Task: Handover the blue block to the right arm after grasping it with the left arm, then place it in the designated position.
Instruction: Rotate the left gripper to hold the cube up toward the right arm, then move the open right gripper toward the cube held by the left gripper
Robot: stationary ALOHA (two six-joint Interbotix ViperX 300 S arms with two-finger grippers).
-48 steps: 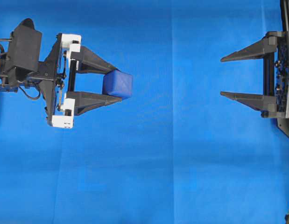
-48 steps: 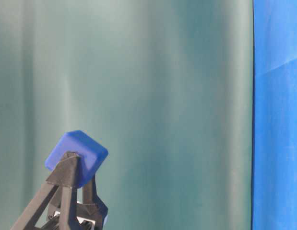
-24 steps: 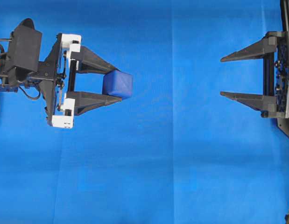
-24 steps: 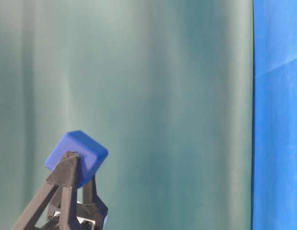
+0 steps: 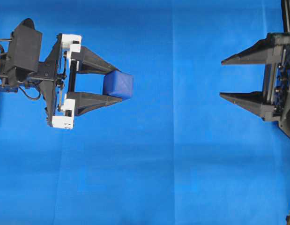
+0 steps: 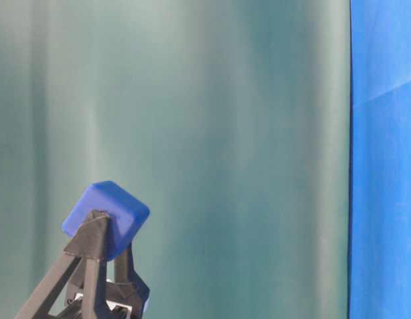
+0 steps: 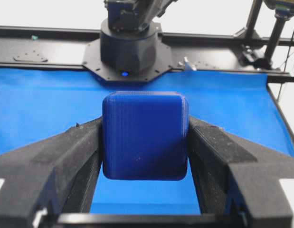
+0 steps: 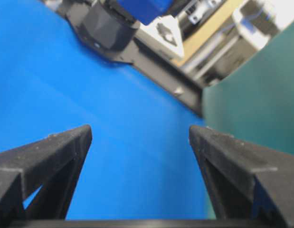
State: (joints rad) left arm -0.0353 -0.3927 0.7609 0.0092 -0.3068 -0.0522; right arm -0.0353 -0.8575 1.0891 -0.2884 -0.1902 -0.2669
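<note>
Next, my right gripper closes on the loose end of the blue block (image 5: 127, 85) (image 8: 148, 13), which sticks out from the fingers of my left gripper.
The blue block (image 5: 118, 84) is a small dark-blue cube clamped between the tips of my left gripper (image 5: 120, 85), which points right from the left of the overhead view. The left wrist view shows the blue block (image 7: 145, 135) pressed by a black finger on each side. At table level the blue block (image 6: 107, 216) is held up in the air, tilted on a corner. My right gripper (image 5: 221, 77) stands wide open at the right edge, facing the block, with nothing between its fingers (image 8: 66, 147). A broad gap of cloth separates the two grippers.
Blue cloth (image 5: 159, 164) covers the table. A green curtain (image 6: 225, 133) hangs behind at table level. The right arm's black base (image 7: 130, 45) and frame rails stand beyond the cloth's far edge in the left wrist view.
The right gripper has shifted and tilted slightly at the right edge of the overhead view. The left gripper and the blue block have stayed still.
</note>
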